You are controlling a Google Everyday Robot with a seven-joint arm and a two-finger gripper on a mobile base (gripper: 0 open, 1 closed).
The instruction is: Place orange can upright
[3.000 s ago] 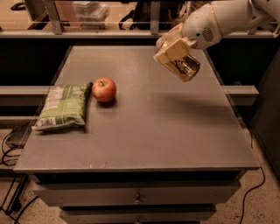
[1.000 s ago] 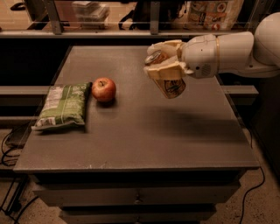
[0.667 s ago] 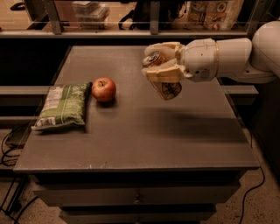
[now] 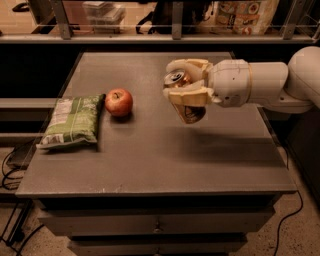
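Note:
Next, my gripper sets the orange can free, standing upright on the bare grey table [image 4: 194, 141] that lies just below the can's hanging body.
My gripper [image 4: 181, 82] reaches in from the right over the middle of the grey table [image 4: 150, 150]. Its fingers [image 4: 186, 97] are shut on the orange can [image 4: 189, 111]. The can is tilted, its silver top with the pull tab facing up and left between the fingers, its orange-brown body hanging below them. It is held above the table surface, apart from it, with a shadow under it.
A red apple [image 4: 119, 102] sits left of the can. A green snack bag [image 4: 72, 122] lies at the table's left edge, next to the apple. A shelf rail with packages [image 4: 245, 15] runs behind the table. Drawers [image 4: 157, 225] are below the front edge.
The arm has swung from the back right toward the table's middle and lowered, carrying the can. In the last second it moved slightly down.

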